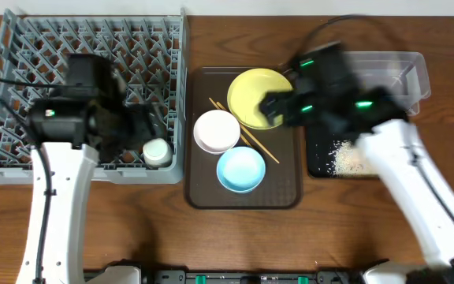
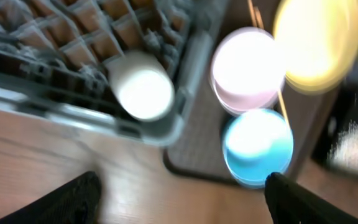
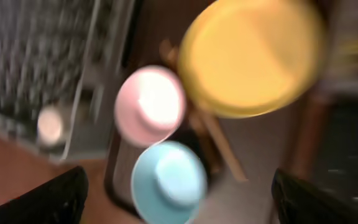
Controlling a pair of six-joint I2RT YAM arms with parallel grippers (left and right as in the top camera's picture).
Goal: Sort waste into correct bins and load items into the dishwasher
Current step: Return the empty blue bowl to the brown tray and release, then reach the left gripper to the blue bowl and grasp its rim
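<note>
My left gripper is to go to the light-blue bowl next and grab its rim (image 1: 221,181) (image 2: 227,156) on the side that faces the grey dish rack.
The yellow plate (image 1: 257,95), white bowl (image 1: 216,130), light-blue bowl (image 1: 240,169) and chopsticks (image 1: 247,136) lie on the brown serving tray (image 1: 282,189). The small white cup (image 1: 156,151) lies in the grey dish rack (image 1: 22,47); it also shows in the left wrist view (image 2: 143,87). White rice-like scraps (image 1: 345,158) lie on the black tray (image 1: 315,162). The clear tub (image 1: 412,67) stands behind it. My left gripper (image 2: 179,202) is open and empty over the rack's front right corner. My right gripper (image 3: 179,196) is open and empty above the yellow plate (image 3: 250,53). Wrapper and tissue are out of view.
The brown serving tray sits between the rack and the black tray. Bare wooden table (image 1: 235,244) runs along the front. The right arm (image 1: 416,181) crosses over the black tray and the tub. The wrist views are blurred.
</note>
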